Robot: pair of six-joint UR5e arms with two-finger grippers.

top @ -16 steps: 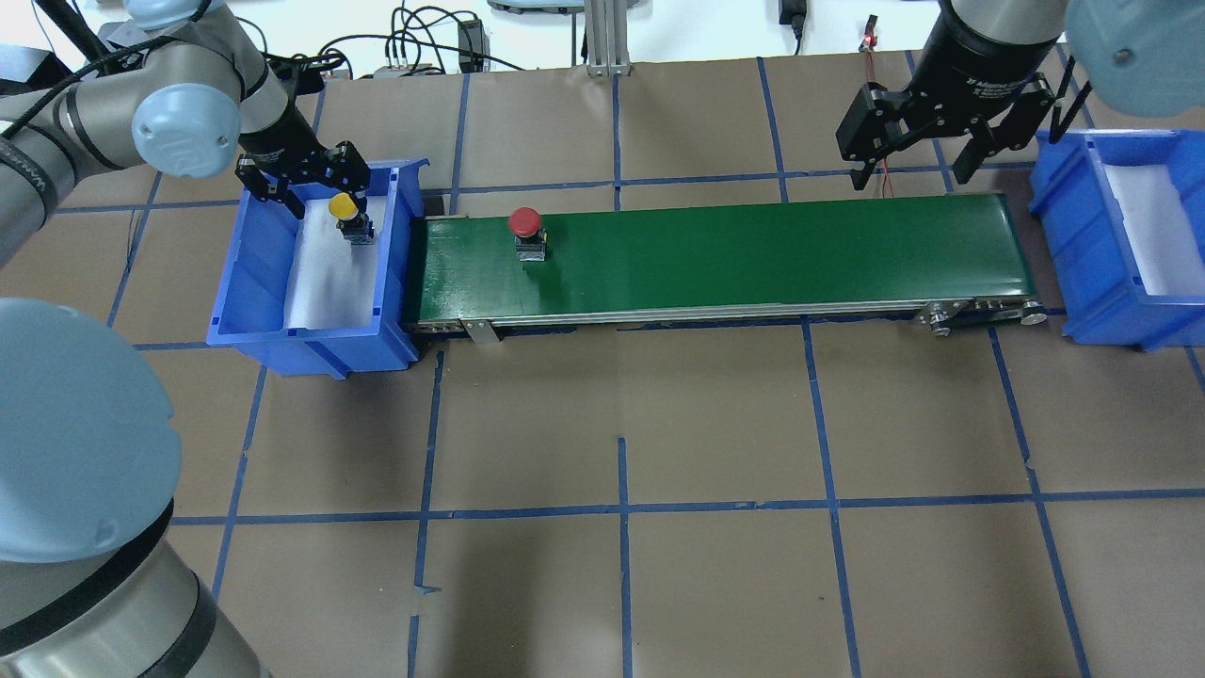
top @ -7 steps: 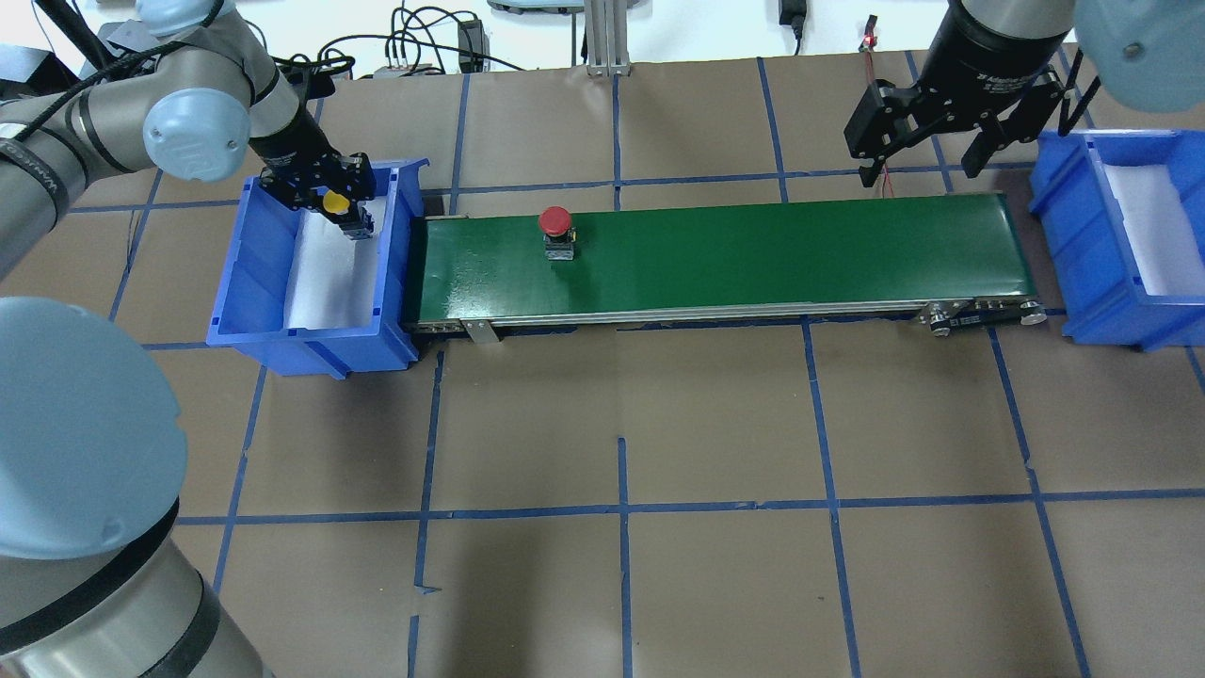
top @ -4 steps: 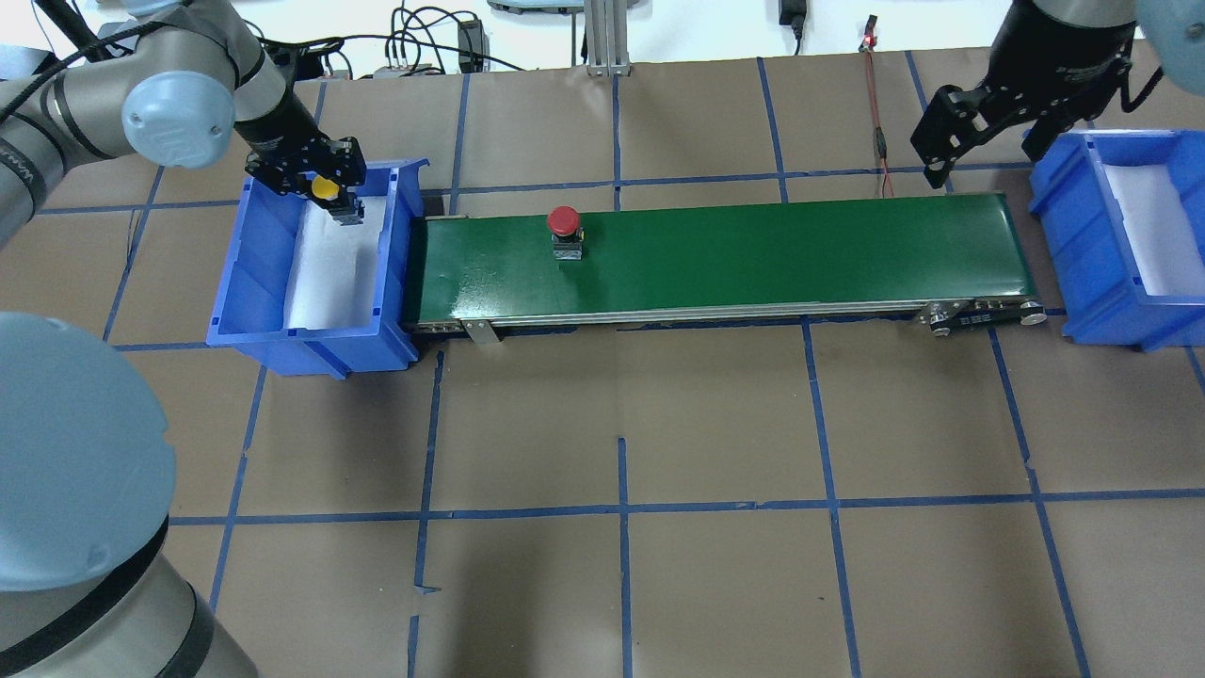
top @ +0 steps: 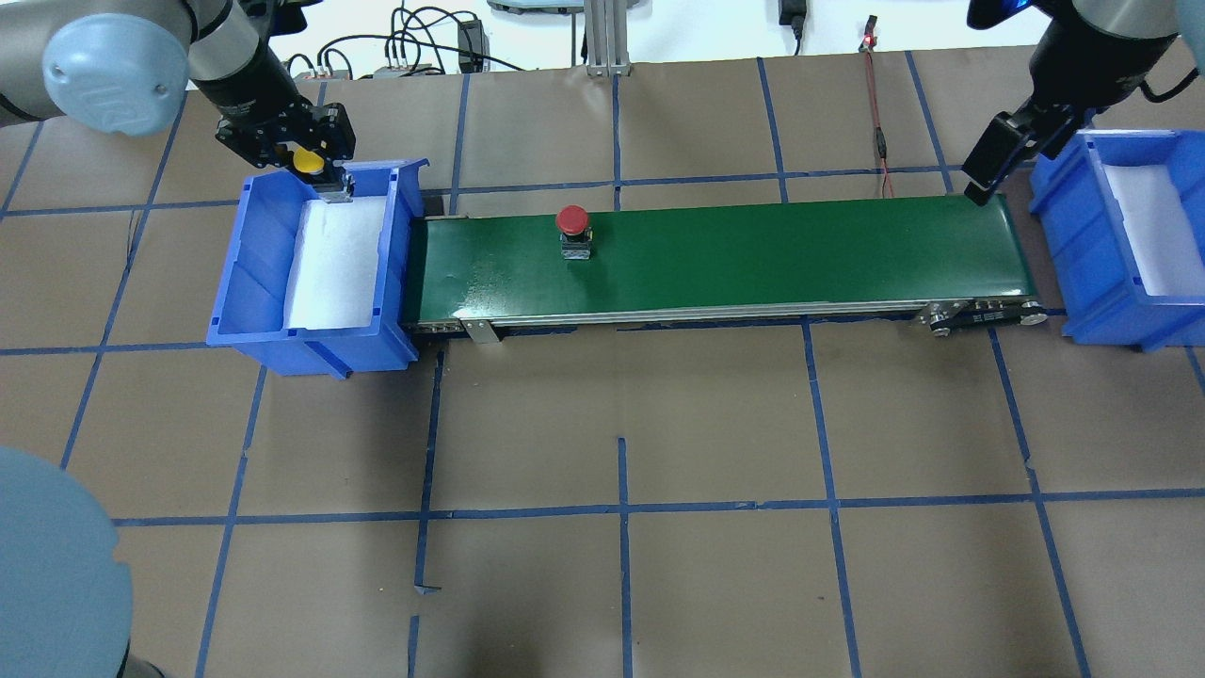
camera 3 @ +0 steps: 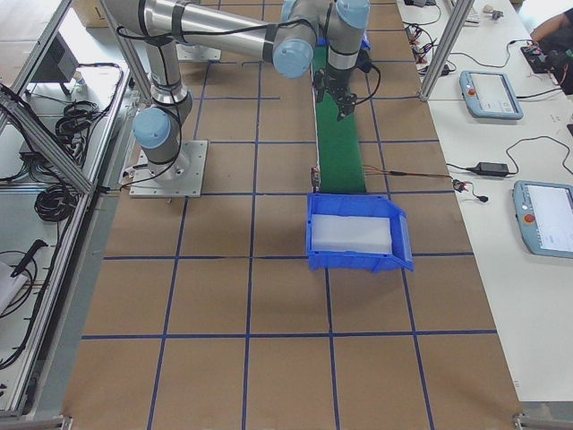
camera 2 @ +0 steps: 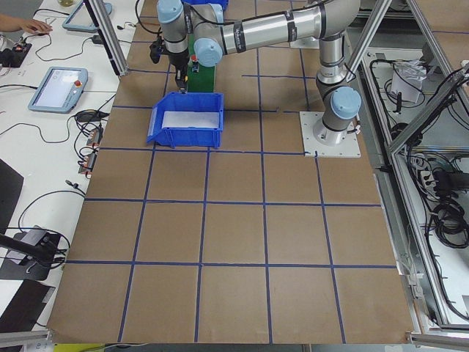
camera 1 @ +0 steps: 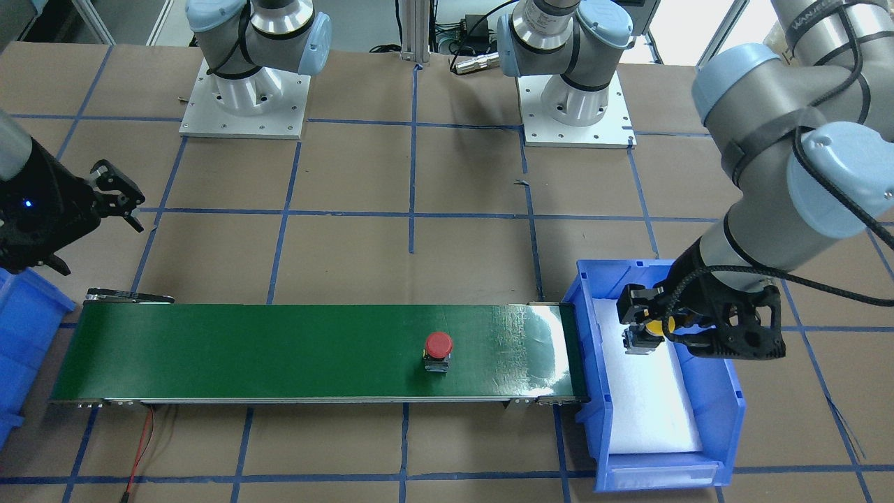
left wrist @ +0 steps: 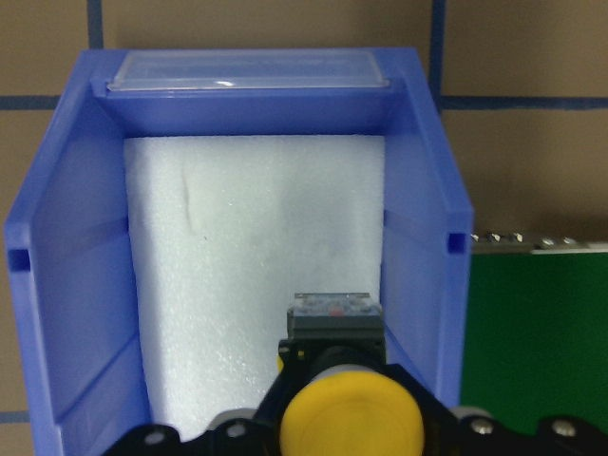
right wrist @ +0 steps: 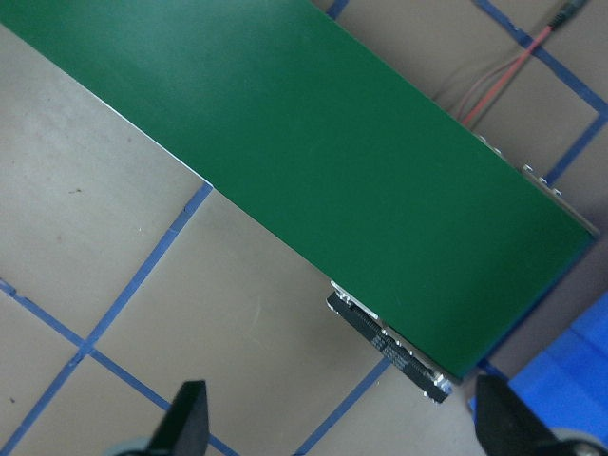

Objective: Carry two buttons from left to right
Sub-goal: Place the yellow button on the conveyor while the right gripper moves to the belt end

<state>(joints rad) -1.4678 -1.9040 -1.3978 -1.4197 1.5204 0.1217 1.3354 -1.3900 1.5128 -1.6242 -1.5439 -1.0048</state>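
The robot's left gripper needs to release the yellow button on the green belt [camera 1: 516, 364] [left wrist: 586, 332], between the red button and this blue bin. The yellow button now hangs over that bin's half nearest the belt.
The yellow button [top: 307, 161] hangs over the far end of the left blue bin [top: 247, 273], with my left gripper [camera 1: 655, 327] shut on it. In the left wrist view its yellow cap [left wrist: 351, 418] and grey base are above the bin's white foam. The red button [top: 572, 220] stands upright on the green conveyor belt [top: 772, 254], left of the middle; it also shows from the front [camera 1: 438, 344]. My right gripper [right wrist: 347, 427] is open and holds nothing, above the belt's right end beside the right blue bin [top: 1059, 188].
The belt [camera 1: 244, 349] runs between the two bins. The right bin holds only white foam. A red cable [top: 877, 122] lies behind the belt's right end. Brown paper with blue tape lines covers the table. Both arm bases [camera 1: 244, 98] stand at the back.
My left gripper shut on the yellow button and lifted it toward the bin's far end. The red button rode to the right along the belt. My right gripper swung right, toward the right bin.
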